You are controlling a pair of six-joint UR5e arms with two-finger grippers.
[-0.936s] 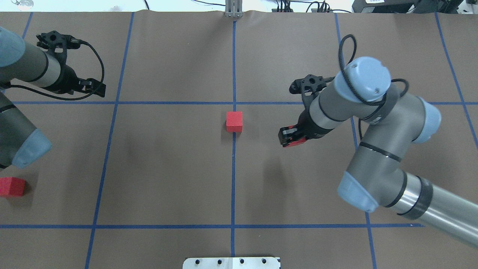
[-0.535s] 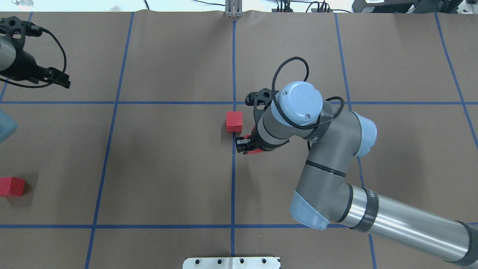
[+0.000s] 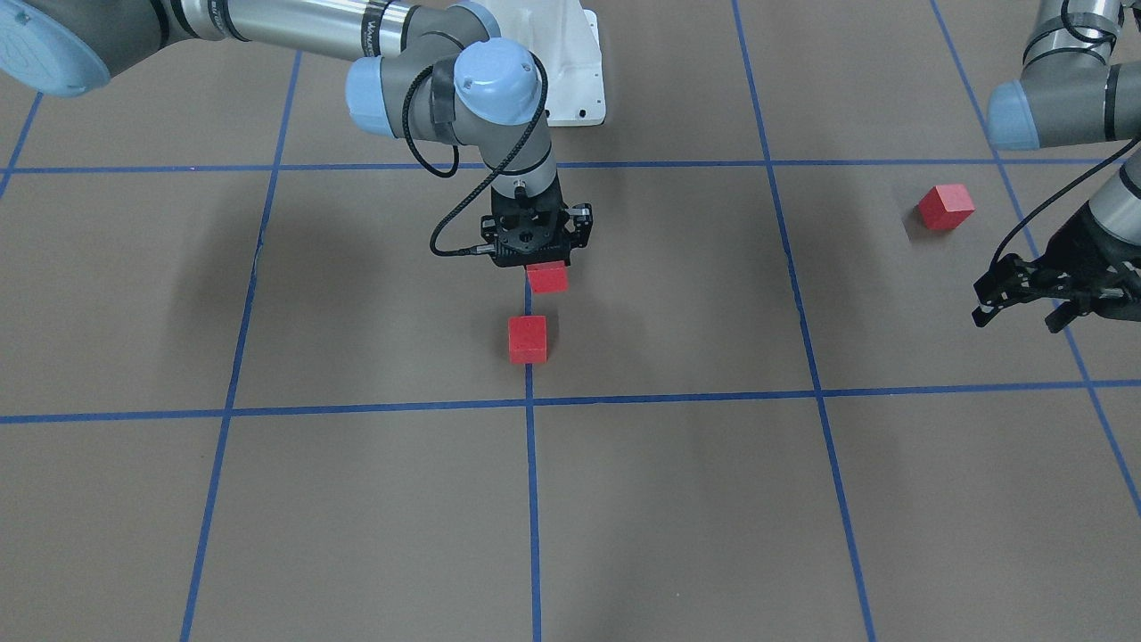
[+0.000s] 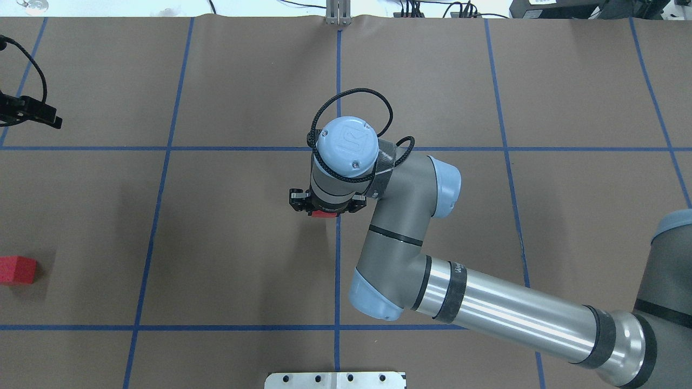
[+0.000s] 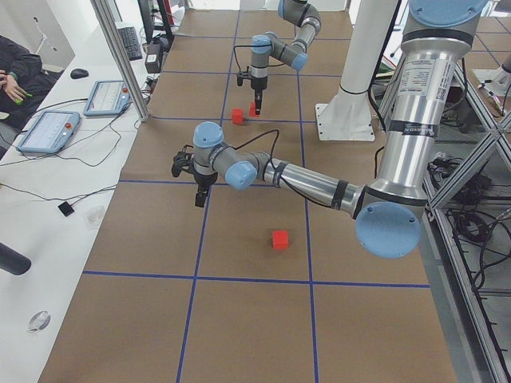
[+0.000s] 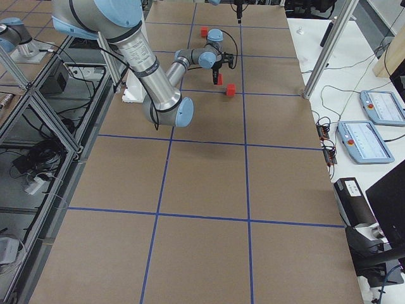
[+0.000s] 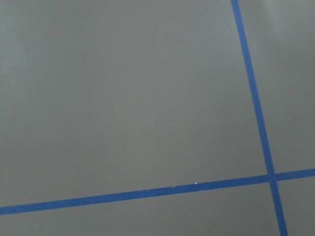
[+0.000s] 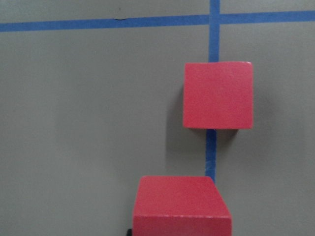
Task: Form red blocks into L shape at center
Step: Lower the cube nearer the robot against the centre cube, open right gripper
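Observation:
I need to use my right gripper to set the held red block down on the blue tape line (image 3: pixel 525 314) (image 8: pixel 212 142) against the red block that is resting.
My right gripper (image 3: pixel 537 259) is shut on a red block (image 3: pixel 546 277), which shows as a sliver in the overhead view (image 4: pixel 323 214). A second red block (image 3: pixel 527 339) rests on the blue tape line just short of the center crossing (image 3: pixel 529 403). In the right wrist view the held block (image 8: pixel 182 206) is a short gap from the resting one (image 8: pixel 218 95), on the robot's side. In the overhead view my right wrist hides the resting block. A third red block (image 3: pixel 946 206) (image 4: pixel 17 270) lies far out on my left side. My left gripper (image 3: pixel 1016 299) hovers beyond it, and I cannot tell if it is open.
The robot's white base plate (image 4: pixel 335 380) sits at the near table edge. A metal post (image 4: pixel 338 13) stands at the far edge. My right forearm (image 4: pixel 513 319) stretches across the near right squares. Tablets (image 5: pixel 48 128) lie on the side bench.
My right arm has swung left with its red block, from the right square to just beside the block on the tape line. My left arm has drawn away toward the left edge.

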